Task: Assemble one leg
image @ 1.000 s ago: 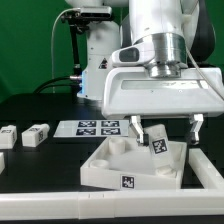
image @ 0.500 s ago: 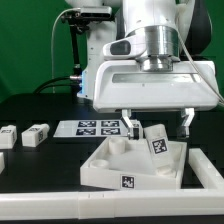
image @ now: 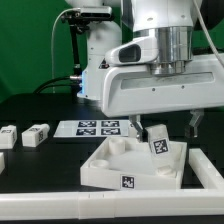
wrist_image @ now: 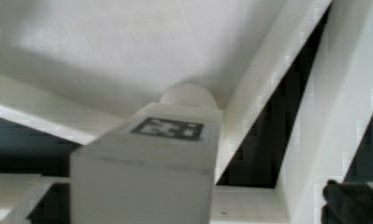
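Observation:
The leg leans crooked in the square piece's corner, so the robot's gripper should close around the leg's upper part [image: 157,134] and set it upright before turning it.
The leg [image: 158,144], a stubby white block with a marker tag, stands tilted in the near right corner of the large white square piece [image: 115,168]. My gripper [image: 166,128] is open just above it. One finger [image: 137,126] is on each side of the leg's top, and neither touches it. In the wrist view the leg [wrist_image: 151,165] fills the lower middle, with its tag [wrist_image: 167,128] facing the camera. The dark fingertips [wrist_image: 357,200] sit wide apart at the frame's edge, and the gripper [wrist_image: 197,208] holds nothing.
Two more white legs [image: 36,135] [image: 8,133] lie on the black table at the exterior view's left. The marker board [image: 98,127] lies behind the square piece. A white bar [image: 60,206] runs along the front edge.
The open gripper shifted to the exterior view's left, then back right, staying over the leg. The leg and the square piece have not moved.

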You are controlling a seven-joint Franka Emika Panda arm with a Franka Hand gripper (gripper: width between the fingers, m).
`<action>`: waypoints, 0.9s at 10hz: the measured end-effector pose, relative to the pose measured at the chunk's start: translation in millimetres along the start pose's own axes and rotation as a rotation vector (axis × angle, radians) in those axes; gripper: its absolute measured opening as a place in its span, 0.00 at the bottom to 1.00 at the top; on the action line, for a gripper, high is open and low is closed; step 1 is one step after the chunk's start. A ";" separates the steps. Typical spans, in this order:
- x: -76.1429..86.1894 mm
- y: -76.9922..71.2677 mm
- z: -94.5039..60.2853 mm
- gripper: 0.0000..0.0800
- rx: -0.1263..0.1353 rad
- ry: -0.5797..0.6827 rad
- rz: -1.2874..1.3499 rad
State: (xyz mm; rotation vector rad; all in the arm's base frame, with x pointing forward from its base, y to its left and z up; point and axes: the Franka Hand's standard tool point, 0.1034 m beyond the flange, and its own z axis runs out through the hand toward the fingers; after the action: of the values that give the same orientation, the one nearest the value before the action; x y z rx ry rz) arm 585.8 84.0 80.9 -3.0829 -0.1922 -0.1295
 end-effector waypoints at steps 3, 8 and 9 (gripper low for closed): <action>8.5 4.4 0.5 0.81 0.018 -0.167 -0.005; 9.6 8.3 5.6 0.36 0.013 -0.147 0.000; 10.0 8.5 5.6 0.36 0.012 -0.142 0.000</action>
State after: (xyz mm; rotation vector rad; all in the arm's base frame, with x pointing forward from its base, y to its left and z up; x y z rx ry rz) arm 597.2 77.0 75.8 -3.0809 -0.1980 0.0904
